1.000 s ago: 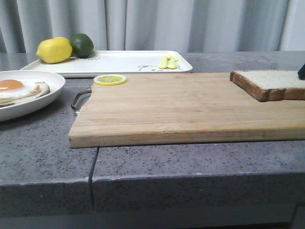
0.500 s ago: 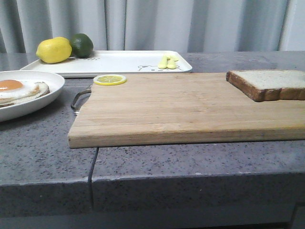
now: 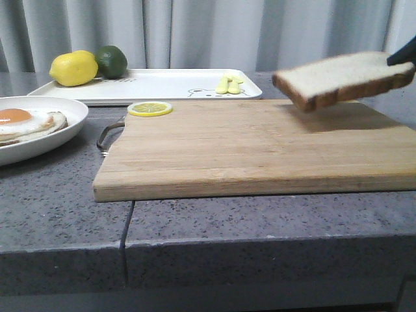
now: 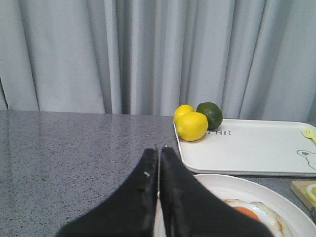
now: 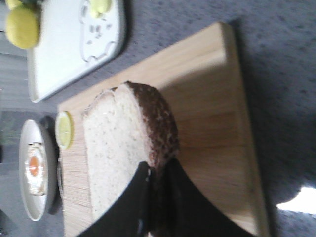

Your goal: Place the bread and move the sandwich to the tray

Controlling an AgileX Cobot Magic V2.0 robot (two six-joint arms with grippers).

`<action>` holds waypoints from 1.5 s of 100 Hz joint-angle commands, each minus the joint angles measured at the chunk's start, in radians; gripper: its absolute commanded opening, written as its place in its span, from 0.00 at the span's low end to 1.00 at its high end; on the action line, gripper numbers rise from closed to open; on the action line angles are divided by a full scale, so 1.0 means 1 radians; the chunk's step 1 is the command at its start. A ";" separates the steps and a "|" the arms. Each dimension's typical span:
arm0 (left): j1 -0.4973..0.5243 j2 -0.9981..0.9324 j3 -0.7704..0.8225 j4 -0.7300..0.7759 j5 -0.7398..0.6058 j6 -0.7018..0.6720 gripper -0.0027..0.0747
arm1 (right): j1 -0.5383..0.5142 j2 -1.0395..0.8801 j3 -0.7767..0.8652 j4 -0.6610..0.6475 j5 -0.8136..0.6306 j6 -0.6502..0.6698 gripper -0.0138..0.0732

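Next, my right gripper lets go of the bread on top of the fried egg (image 3: 25, 102) (image 5: 34, 165) on the round white dish.
The bread (image 3: 341, 77), a thick white slice with a dark crust, hangs tilted in the air above the right part of the wooden cutting board (image 3: 247, 146). My right gripper (image 5: 155, 168) is shut on the bread's (image 5: 123, 143) crust edge; only its dark tip (image 3: 403, 55) shows at the front view's right edge. The sandwich (image 3: 26, 123), bread with a fried egg, lies on a round white dish (image 3: 68, 120) at the left. The white tray (image 3: 162, 84) lies at the back. My left gripper (image 4: 159, 149) is shut and empty, over the dish's (image 4: 217, 185) near rim.
A lemon (image 3: 73, 67) and a lime (image 3: 112, 60) sit on the tray's left end, and a small yellow fork (image 3: 229, 84) lies on its right end near the bear drawing. A lemon slice (image 3: 150, 108) lies on the board's far left corner. Grey curtains hang behind.
The bread lay flat on the board's right end; now it is lifted off the board, tilted, and carried a little to the left. The right gripper tip shows again at the right edge.
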State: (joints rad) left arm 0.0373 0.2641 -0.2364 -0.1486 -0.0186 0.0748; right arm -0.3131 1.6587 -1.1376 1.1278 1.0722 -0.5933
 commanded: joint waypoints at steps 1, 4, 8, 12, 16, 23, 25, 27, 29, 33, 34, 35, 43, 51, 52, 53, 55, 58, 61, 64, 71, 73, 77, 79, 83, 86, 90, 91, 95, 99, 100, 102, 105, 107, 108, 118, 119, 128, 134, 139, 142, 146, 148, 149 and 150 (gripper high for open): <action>0.002 0.018 -0.037 -0.008 -0.083 -0.008 0.01 | 0.026 -0.052 -0.028 0.158 0.047 -0.041 0.09; 0.002 0.018 -0.037 -0.008 -0.083 -0.008 0.01 | 0.043 -0.052 -0.028 0.171 0.043 -0.042 0.09; 0.002 0.018 -0.037 -0.008 -0.083 -0.008 0.01 | 0.076 -0.052 -0.028 0.186 0.030 -0.045 0.09; 0.002 0.018 -0.037 -0.008 -0.083 -0.008 0.01 | 0.114 -0.052 -0.028 0.197 0.009 -0.047 0.09; 0.002 0.018 -0.037 -0.008 -0.083 -0.008 0.01 | 0.150 -0.052 -0.028 0.214 -0.012 -0.049 0.09; 0.002 0.018 -0.037 -0.008 -0.083 -0.008 0.01 | 0.224 -0.052 -0.028 0.259 -0.057 -0.049 0.09; 0.002 0.018 -0.037 -0.008 -0.083 -0.008 0.01 | 0.247 -0.052 -0.028 0.276 -0.070 -0.054 0.09; 0.002 0.018 -0.037 -0.008 -0.083 -0.008 0.01 | 0.269 -0.052 -0.028 0.295 -0.083 -0.058 0.09; 0.002 0.018 -0.037 -0.008 -0.083 -0.008 0.01 | 0.293 -0.052 -0.028 0.316 -0.098 -0.060 0.09; 0.002 0.018 -0.037 -0.008 -0.083 -0.008 0.01 | 0.341 -0.051 -0.028 0.359 -0.127 -0.069 0.09; 0.002 0.018 -0.037 -0.008 -0.083 -0.008 0.01 | 0.349 -0.051 -0.028 0.367 -0.132 -0.075 0.09; 0.002 0.018 -0.037 -0.008 -0.083 -0.008 0.01 | 0.357 -0.050 -0.028 0.375 -0.137 -0.078 0.09; 0.002 0.018 -0.037 -0.010 -0.083 -0.008 0.01 | 0.453 -0.044 -0.028 0.462 -0.195 -0.116 0.09; 0.002 0.018 -0.037 -0.015 -0.083 -0.008 0.01 | 0.533 -0.028 -0.028 0.521 -0.250 -0.142 0.09; 0.002 0.018 -0.037 -0.018 -0.083 -0.008 0.01 | 0.547 -0.026 -0.028 0.531 -0.259 -0.143 0.09; 0.002 0.018 -0.037 -0.021 -0.083 -0.008 0.01 | 0.554 -0.025 -0.028 0.536 -0.262 -0.147 0.09; 0.002 0.018 -0.037 -0.025 -0.083 -0.008 0.01 | 0.573 -0.020 -0.028 0.551 -0.276 -0.153 0.09; 0.002 0.018 -0.037 -0.037 -0.083 -0.008 0.01 | 0.597 -0.009 -0.031 0.570 -0.289 -0.162 0.09; 0.002 0.018 -0.037 -0.044 -0.083 -0.008 0.01 | 0.625 -0.001 -0.034 0.589 -0.303 -0.171 0.09; 0.002 0.018 -0.037 -0.046 -0.083 -0.008 0.01 | 0.646 0.009 -0.041 0.598 -0.312 -0.181 0.09; 0.002 0.018 -0.037 -0.046 -0.083 -0.008 0.01 | 0.697 0.034 -0.070 0.604 -0.332 -0.183 0.09; 0.002 0.018 -0.037 -0.046 -0.083 -0.008 0.01 | 0.712 0.043 -0.082 0.604 -0.338 -0.183 0.09; 0.002 0.018 -0.037 -0.046 -0.083 -0.008 0.01 | 0.738 0.060 -0.107 0.604 -0.348 -0.183 0.09; 0.002 0.018 -0.037 -0.046 -0.083 -0.008 0.01 | 0.755 0.070 -0.120 0.604 -0.356 -0.183 0.09; 0.002 0.018 -0.037 -0.046 -0.083 -0.008 0.01 | 0.791 0.084 -0.143 0.604 -0.380 -0.183 0.09; 0.002 0.018 -0.037 -0.046 -0.083 -0.008 0.01 | 0.814 0.098 -0.166 0.604 -0.402 -0.183 0.09; 0.002 0.018 -0.037 -0.047 -0.083 -0.008 0.01 | 0.849 0.113 -0.188 0.604 -0.441 -0.184 0.09; 0.002 0.018 -0.037 -0.049 -0.083 -0.008 0.01 | 0.855 0.118 -0.197 0.604 -0.447 -0.184 0.09; 0.002 0.018 -0.037 -0.050 -0.083 -0.008 0.01 | 0.886 0.135 -0.217 0.604 -0.483 -0.184 0.09; 0.002 0.018 -0.037 -0.050 -0.083 -0.008 0.01 | 0.914 0.154 -0.241 0.604 -0.509 -0.184 0.09; 0.002 0.018 -0.037 -0.051 -0.083 -0.008 0.01 | 0.918 0.159 -0.249 0.604 -0.512 -0.184 0.09; 0.002 0.018 -0.037 -0.051 -0.084 -0.008 0.01 | 0.930 0.166 -0.256 0.604 -0.522 -0.184 0.09; 0.002 0.018 -0.037 -0.051 -0.086 -0.008 0.01 | 0.944 0.182 -0.274 0.604 -0.535 -0.184 0.09; 0.002 0.018 -0.037 -0.051 -0.089 -0.008 0.01 | 0.954 0.191 -0.284 0.606 -0.546 -0.184 0.09; 0.002 0.018 -0.037 -0.051 -0.091 -0.008 0.01 | 0.959 0.194 -0.287 0.606 -0.552 -0.184 0.09; 0.002 0.018 -0.037 -0.051 -0.103 -0.008 0.01 | 0.986 0.234 -0.323 0.610 -0.573 -0.184 0.09; 0.002 0.018 -0.037 -0.051 -0.103 -0.008 0.01 | 0.986 0.239 -0.328 0.611 -0.573 -0.184 0.09; 0.002 0.018 -0.037 -0.051 -0.103 -0.008 0.01 | 0.994 0.267 -0.342 0.617 -0.573 -0.184 0.09; 0.002 0.018 -0.037 -0.051 -0.103 -0.008 0.01 | 0.995 0.275 -0.343 0.625 -0.571 -0.184 0.10; 0.002 0.018 -0.037 -0.051 -0.103 -0.008 0.01 | 0.995 0.279 -0.343 0.625 -0.574 -0.184 0.12; 0.002 0.018 -0.037 -0.051 -0.103 -0.008 0.01 | 0.995 0.281 -0.343 0.625 -0.574 -0.184 0.16; 0.002 0.018 -0.037 -0.051 -0.103 -0.008 0.01 | 0.995 0.283 -0.343 0.623 -0.574 -0.184 0.21; 0.002 0.018 -0.037 -0.051 -0.103 -0.008 0.01 | 0.995 0.284 -0.343 0.620 -0.574 -0.184 0.25; 0.002 0.018 -0.037 -0.051 -0.103 -0.008 0.01 | 0.995 0.284 -0.343 0.621 -0.574 -0.184 0.28; 0.002 0.018 -0.037 -0.051 -0.103 -0.008 0.01 | 0.995 0.285 -0.343 0.619 -0.574 -0.184 0.30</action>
State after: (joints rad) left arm 0.0373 0.2641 -0.2364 -0.1907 -0.0407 0.0748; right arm 0.6836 1.9939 -1.4422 1.7081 0.4715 -0.7578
